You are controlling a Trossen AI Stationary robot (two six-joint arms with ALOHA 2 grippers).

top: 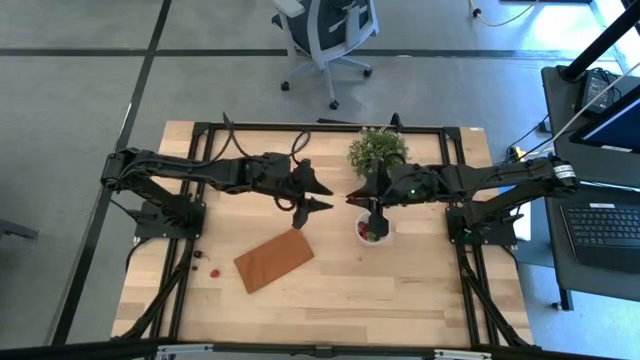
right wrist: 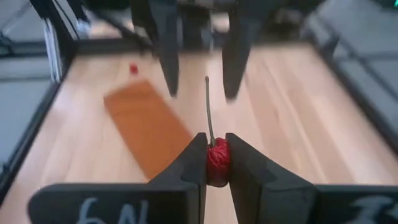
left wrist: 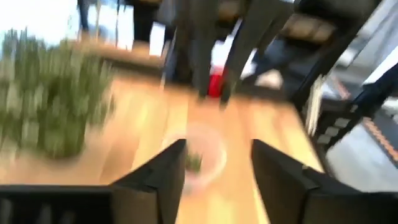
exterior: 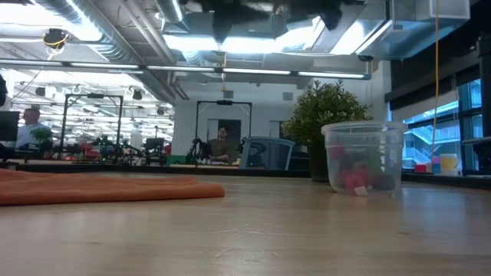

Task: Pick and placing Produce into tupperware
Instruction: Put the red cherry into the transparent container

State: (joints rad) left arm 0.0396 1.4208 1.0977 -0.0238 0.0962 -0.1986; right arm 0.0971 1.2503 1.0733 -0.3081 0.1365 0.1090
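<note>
The robot's right gripper needs to release the red cherry-like piece onto the red produce pieces inside the clear round tupperware (top: 370, 230).
The tupperware (top: 373, 230) is a small clear round cup standing on its base on the table, with red produce pieces inside (exterior: 354, 178). It also shows in the left wrist view (left wrist: 202, 155). My right gripper (top: 352, 197) hovers just beyond the cup's far side and is shut on a red cherry-like piece. My left gripper (top: 325, 197) faces it from the left, open and empty, with its fingers (left wrist: 163, 177) framing the cup from a distance. A few loose pieces (top: 214, 268) lie near the table's left side. My right gripper pinches the round red body of the piece (right wrist: 217, 158) between its two fingers. The thin stem (right wrist: 208, 106) sticks out ahead past the fingertips. The fingers come level from the table's right side, and the piece is lifted clear of the table.
A green potted plant (top: 377, 150) stands at the far edge, close behind the cup and my right gripper. A flat brown folded cloth (top: 273, 260) lies left of the cup. One red piece (right wrist: 133, 69) lies beyond the cloth. An office chair and people show past the table.
</note>
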